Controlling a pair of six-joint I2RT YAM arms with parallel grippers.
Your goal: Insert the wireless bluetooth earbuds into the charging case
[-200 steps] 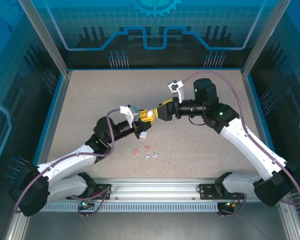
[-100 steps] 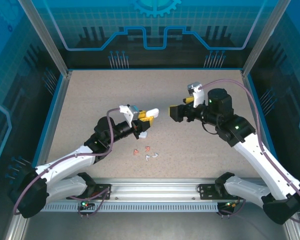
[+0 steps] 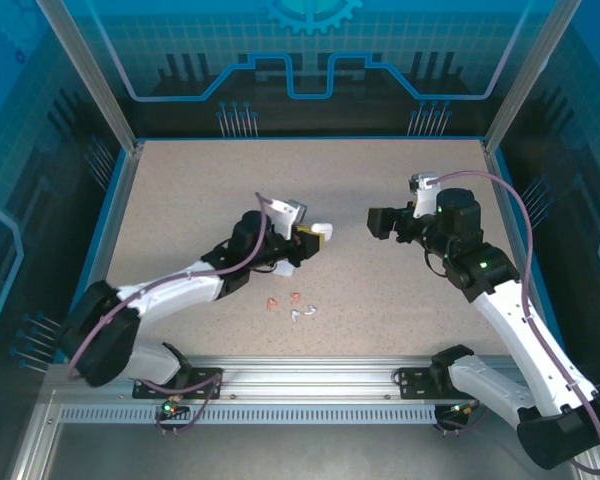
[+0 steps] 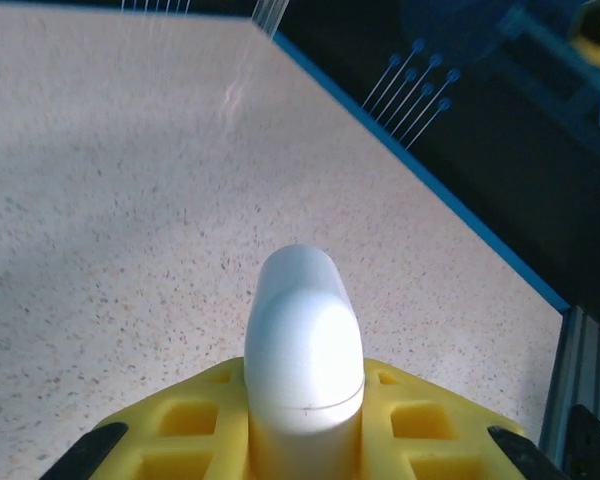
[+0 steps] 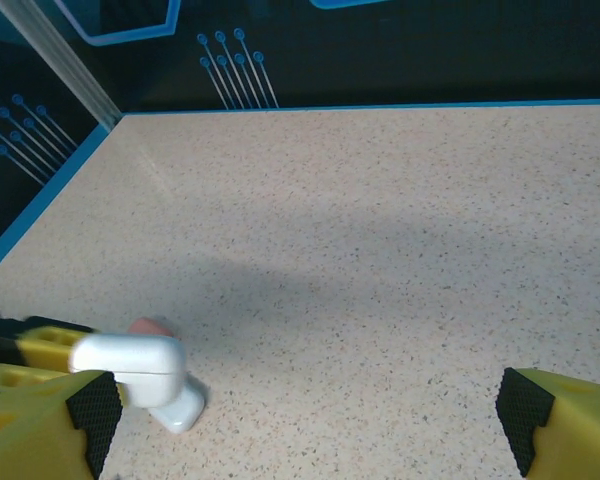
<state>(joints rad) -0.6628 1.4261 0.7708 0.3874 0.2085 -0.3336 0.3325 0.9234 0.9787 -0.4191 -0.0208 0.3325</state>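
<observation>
My left gripper has the white charging case. It will put the case down on bare table between the other white case and my right gripper [image 3: 343, 249].
My left gripper [image 3: 312, 238] is shut on a white charging case [image 3: 321, 230], held above the table with its lid closed. In the left wrist view the case [image 4: 302, 350] stands up between the yellow fingers [image 4: 180, 425]. The right gripper [image 3: 379, 222] hangs open and empty to the right of the case, a short gap away; its fingertips [image 5: 50, 415] frame bare table, with the held case [image 5: 130, 362] at lower left. Several tiny earbuds lie on the table in front of the left arm: a salmon one [image 3: 270, 303], another salmon one [image 3: 295, 297] and white ones [image 3: 303, 314].
A second white case [image 3: 285, 268] lies on the table under the left wrist, also visible from the right wrist [image 5: 180, 412], with a salmon object [image 5: 150, 326] partly hidden behind the held case. Blue walls [image 3: 110, 230] rim the speckled table [image 3: 380, 300].
The right gripper has pulled back to the right, away from the case, and opened wider. The left wrist has turned and shifted slightly right, still holding the case.
</observation>
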